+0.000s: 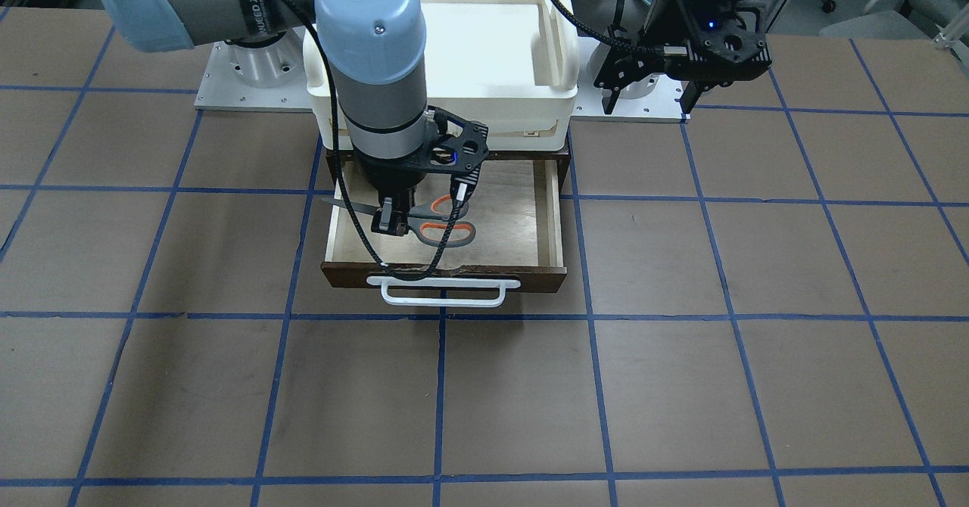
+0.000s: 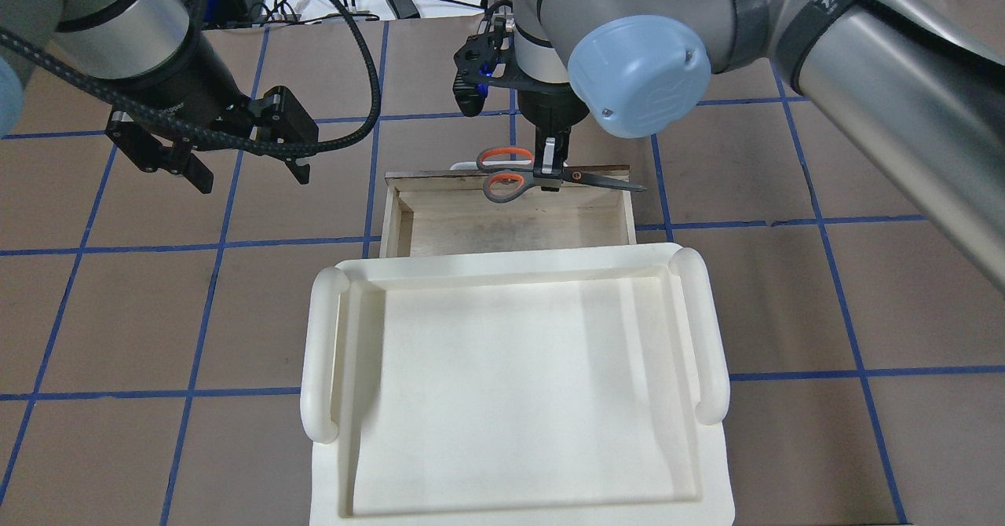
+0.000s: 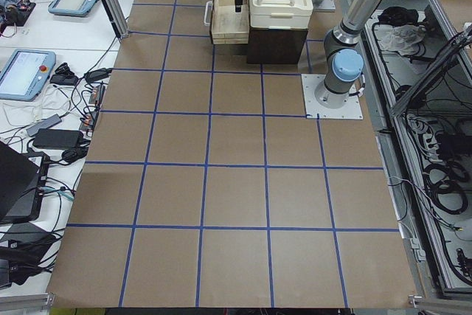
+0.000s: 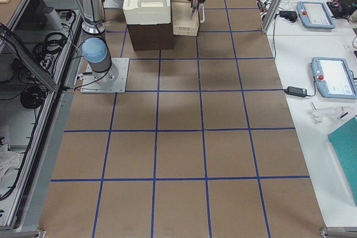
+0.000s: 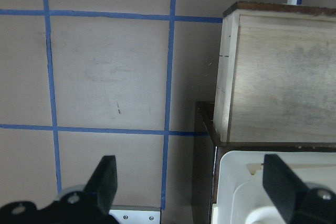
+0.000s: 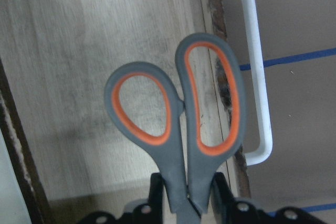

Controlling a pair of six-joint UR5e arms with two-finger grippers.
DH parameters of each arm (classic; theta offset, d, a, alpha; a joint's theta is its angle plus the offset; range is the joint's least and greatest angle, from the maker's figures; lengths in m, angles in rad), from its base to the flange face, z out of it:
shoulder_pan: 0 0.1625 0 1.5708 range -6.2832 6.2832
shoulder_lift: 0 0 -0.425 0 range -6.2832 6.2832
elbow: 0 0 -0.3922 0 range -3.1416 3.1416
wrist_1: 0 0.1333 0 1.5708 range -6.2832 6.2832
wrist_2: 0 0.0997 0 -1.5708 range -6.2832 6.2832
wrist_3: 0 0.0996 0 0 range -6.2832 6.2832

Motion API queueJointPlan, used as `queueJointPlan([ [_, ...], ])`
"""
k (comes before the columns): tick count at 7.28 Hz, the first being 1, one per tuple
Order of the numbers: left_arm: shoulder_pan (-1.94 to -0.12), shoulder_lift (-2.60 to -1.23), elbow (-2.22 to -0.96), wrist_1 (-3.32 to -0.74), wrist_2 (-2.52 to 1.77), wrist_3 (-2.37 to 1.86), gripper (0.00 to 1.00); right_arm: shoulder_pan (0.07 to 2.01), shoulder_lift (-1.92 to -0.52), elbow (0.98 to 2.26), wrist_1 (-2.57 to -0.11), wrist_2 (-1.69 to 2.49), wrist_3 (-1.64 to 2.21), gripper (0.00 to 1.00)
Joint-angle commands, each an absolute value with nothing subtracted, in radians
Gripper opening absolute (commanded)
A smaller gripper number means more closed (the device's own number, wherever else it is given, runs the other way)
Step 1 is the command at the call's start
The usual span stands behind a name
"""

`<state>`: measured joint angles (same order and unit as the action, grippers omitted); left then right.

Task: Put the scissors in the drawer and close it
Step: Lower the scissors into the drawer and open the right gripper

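Observation:
My right gripper is to lay the scissors down flat on the pale drawer's bottom [image 1: 450,234] [image 6: 134,100], behind the middle of the white handle.
The scissors [image 2: 502,173], grey handles lined orange, are held level in my right gripper [image 2: 550,174], which is shut on them near the pivot. They hang over the front part of the open wooden drawer [image 2: 510,224]. The blade tip reaches past the drawer's side wall [image 1: 341,204]. The right wrist view shows the scissors' handles [image 6: 178,114] above the pale drawer floor [image 6: 79,51] and the white bar handle [image 6: 260,77]. My left gripper [image 2: 243,177] is open and empty, hovering above the table to the drawer's side, also in the left wrist view [image 5: 191,179].
A white plastic bin [image 2: 326,353] sits on the dark cabinet above the drawer. The drawer's dark front and white handle [image 1: 443,293] face away from the robot. Brown table with blue tape grid surrounds it. Operator desks with tablets [image 4: 333,76] lie beyond the table edge.

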<state>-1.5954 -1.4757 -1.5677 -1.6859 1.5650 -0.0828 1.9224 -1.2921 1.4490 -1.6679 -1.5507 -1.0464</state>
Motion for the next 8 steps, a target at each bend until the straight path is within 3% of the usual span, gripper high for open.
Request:
queueJointPlan([
  [1,-1.595,-1.476,-1.568,-1.686,1.565,-0.083,1.00,1.998,-1.289,1.471,-1.678,-1.548,-1.028,0.00],
  [8,-1.595,-1.476,-1.568,-1.686,1.565,-0.083,1.00,2.010,-1.240,1.546,-1.796,-1.546,-1.029,0.00],
])
